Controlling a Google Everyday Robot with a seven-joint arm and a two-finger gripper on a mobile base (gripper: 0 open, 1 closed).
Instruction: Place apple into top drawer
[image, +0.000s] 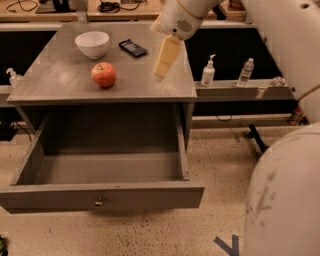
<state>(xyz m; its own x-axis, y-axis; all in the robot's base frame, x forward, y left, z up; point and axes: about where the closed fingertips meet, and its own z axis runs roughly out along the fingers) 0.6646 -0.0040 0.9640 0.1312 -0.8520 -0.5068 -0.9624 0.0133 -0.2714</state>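
The red-orange apple in front of the white bowl is next for my gripper, which should go to it and close on the apple's side (112, 74) facing my fingers.
The red-orange apple (104, 74) sits on the grey tabletop (60, 80), left of centre. The top drawer (100, 196) is pulled wide open below it and is empty, its round metal knob at the front centre. My gripper (162, 70) hangs over the right part of the tabletop, about a hand's width right of the apple and apart from it. Its cream-coloured fingers (167, 56) point down and left.
A white bowl (92, 43) and a black phone-like object (133, 48) lie at the back of the tabletop. A pump bottle (208, 73) and a water bottle (245, 72) stand on a low ledge to the right. My white arm body (282, 190) fills the right foreground.
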